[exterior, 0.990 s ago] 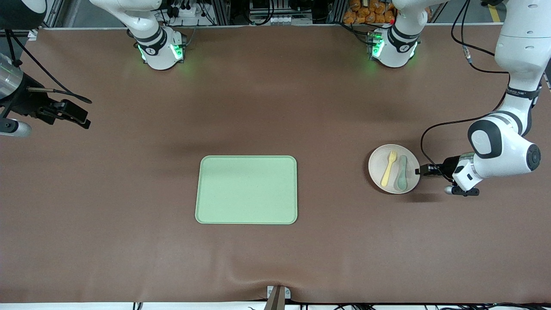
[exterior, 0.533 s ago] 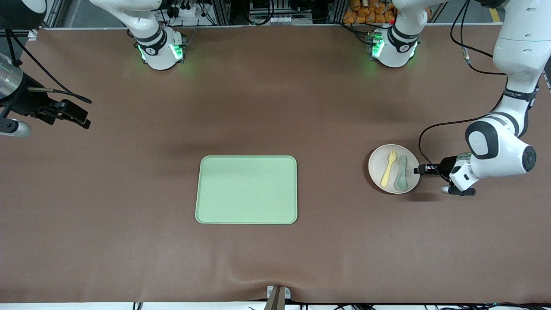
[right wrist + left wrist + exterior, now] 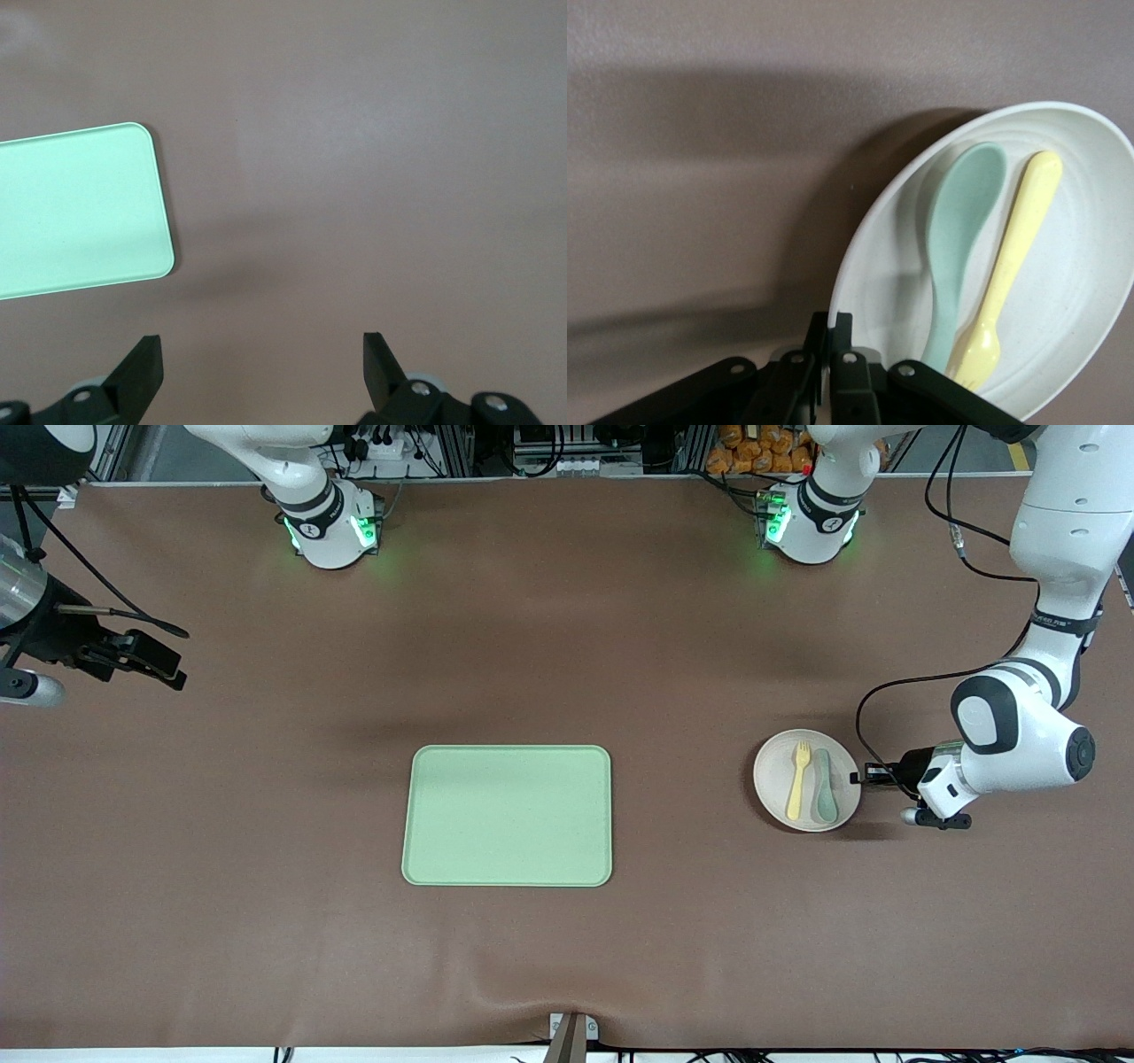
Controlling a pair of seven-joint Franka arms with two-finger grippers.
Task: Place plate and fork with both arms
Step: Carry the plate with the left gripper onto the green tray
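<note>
The robot's left gripper needs to set the pale speckled plate down on the half of the light-green tray (image 3: 553, 811) nearest that gripper.
The pale speckled plate (image 3: 772, 778) lies toward the left arm's end of the table. On it lie the yellow fork (image 3: 798, 779) and a green spoon (image 3: 825, 786), side by side. My left gripper (image 3: 858, 777) is shut on the plate's rim, on the edge beside the spoon. The left wrist view shows the two fingers of the left gripper (image 3: 837, 323) pinching the rim of the plate (image 3: 1085, 292), with the fork (image 3: 1010, 266) and spoon (image 3: 957, 230) past them and a dark shadow under the rim. My right gripper (image 3: 168, 669) waits open over bare table at the right arm's end.
A light-green rectangular tray (image 3: 507, 816) sits in the middle of the table, nothing on it; its corner (image 3: 80, 212) shows in the right wrist view ahead of the open right gripper (image 3: 263, 350). Brown mat lies between tray and plate.
The left gripper's fingers have shut onto the plate's rim. The plate, with fork and spoon, has shifted slightly toward the tray. The right arm has not moved.
</note>
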